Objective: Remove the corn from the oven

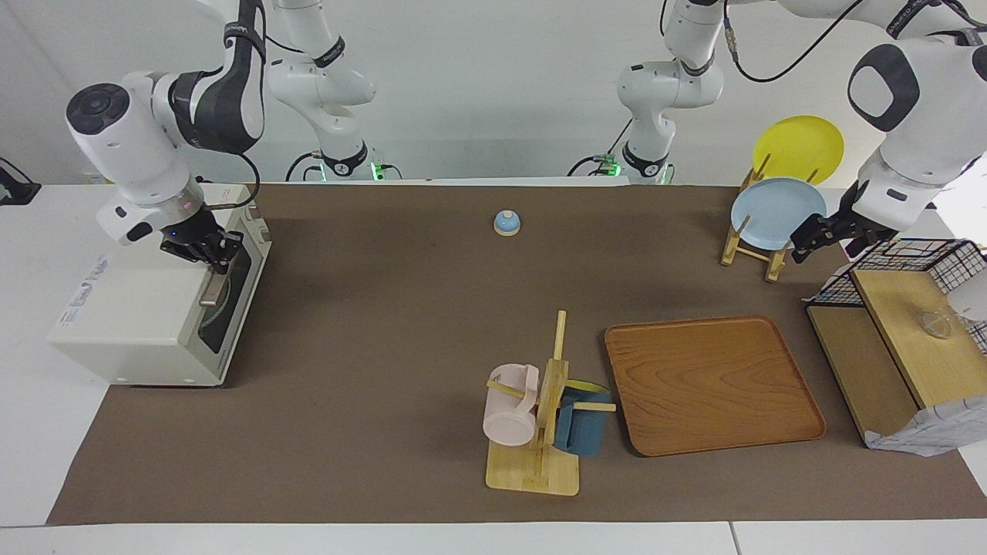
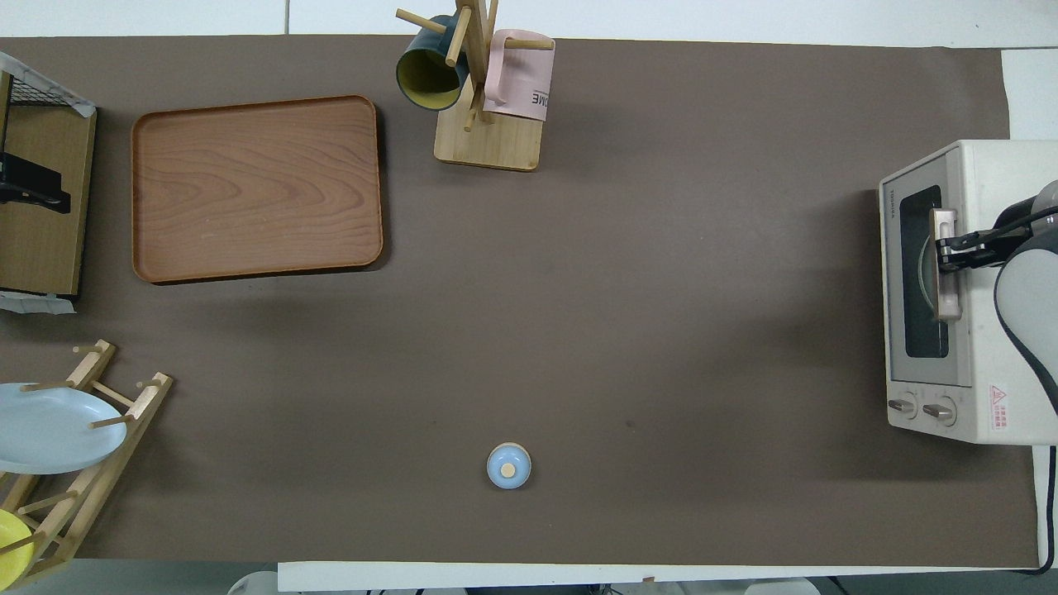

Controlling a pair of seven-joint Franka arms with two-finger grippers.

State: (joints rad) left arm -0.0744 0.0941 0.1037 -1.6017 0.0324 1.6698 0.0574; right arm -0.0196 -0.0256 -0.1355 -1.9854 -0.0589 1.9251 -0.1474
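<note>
The oven door is to end up folded down open over the bare table (image 2: 835, 281) in front of the oven. Next, my right gripper lets go of it there.
The cream-white oven (image 1: 146, 316) stands at the right arm's end of the table, with its dark glass door (image 2: 919, 273) closed. My right gripper (image 1: 210, 258) is down at the tan bar handle (image 2: 945, 281), near the middle of the bar. The corn is not in view. Only a pale curved rim shows through the glass. My left gripper (image 1: 810, 243) waits in the air over the wire basket, beside the plate rack.
A wooden tray (image 1: 713, 385) and a mug tree (image 1: 540, 416) with a pink and a blue mug lie farther from the robots. A small blue bell (image 1: 506, 223) is nearer to them. A plate rack (image 1: 759, 231), wire basket (image 1: 910, 270) and wooden shelf (image 1: 871, 362) stand at the left arm's end.
</note>
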